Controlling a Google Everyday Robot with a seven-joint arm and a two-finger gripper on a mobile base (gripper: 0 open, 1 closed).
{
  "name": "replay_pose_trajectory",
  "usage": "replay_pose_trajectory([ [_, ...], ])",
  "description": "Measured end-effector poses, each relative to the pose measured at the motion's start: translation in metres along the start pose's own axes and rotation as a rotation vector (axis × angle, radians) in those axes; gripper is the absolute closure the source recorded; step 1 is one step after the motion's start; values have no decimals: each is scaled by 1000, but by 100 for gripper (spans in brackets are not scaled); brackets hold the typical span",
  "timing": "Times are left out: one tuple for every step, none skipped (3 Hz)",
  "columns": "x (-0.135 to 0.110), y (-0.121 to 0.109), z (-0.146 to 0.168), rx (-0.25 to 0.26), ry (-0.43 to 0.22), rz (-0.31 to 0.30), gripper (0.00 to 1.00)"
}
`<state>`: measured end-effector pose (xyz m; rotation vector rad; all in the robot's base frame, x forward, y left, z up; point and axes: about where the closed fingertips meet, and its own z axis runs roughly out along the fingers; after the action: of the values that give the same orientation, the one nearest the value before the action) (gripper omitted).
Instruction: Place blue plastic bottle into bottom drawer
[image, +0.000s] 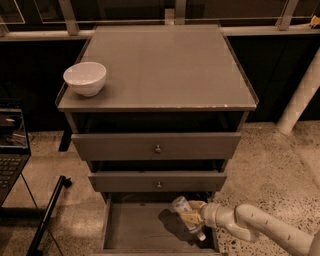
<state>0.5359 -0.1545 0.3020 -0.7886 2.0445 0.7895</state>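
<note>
My gripper needs to release the blue plastic bottle on the bottom drawer's inside (189, 228), near the side that is closest to my arm.
The blue plastic bottle (182, 206) is a small pale bottle, tilted with one end up and to the left. My gripper (193, 218) is shut on it and holds it over the right side of the bottom drawer (135, 229), which is pulled open below the cabinet. The bottle's shadow falls on the drawer floor just to its left. My white arm (260, 227) reaches in from the lower right. The bottle's lower end shows below the fingers.
A white bowl (85, 78) stands at the left edge of the cabinet top (165, 65). Two drawers with round knobs (158, 148) sit above, slightly open. A laptop (11, 150) and a dark rod (47, 215) are at the left. A white post (300, 95) stands at the right.
</note>
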Motion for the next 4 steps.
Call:
replay_pose_trajectory([
  [28, -10, 15, -17, 42, 54, 100],
  [57, -12, 30, -44, 113, 95, 100],
  [77, -14, 39, -62, 168, 122, 100],
  [78, -14, 39, -62, 172, 122, 82],
])
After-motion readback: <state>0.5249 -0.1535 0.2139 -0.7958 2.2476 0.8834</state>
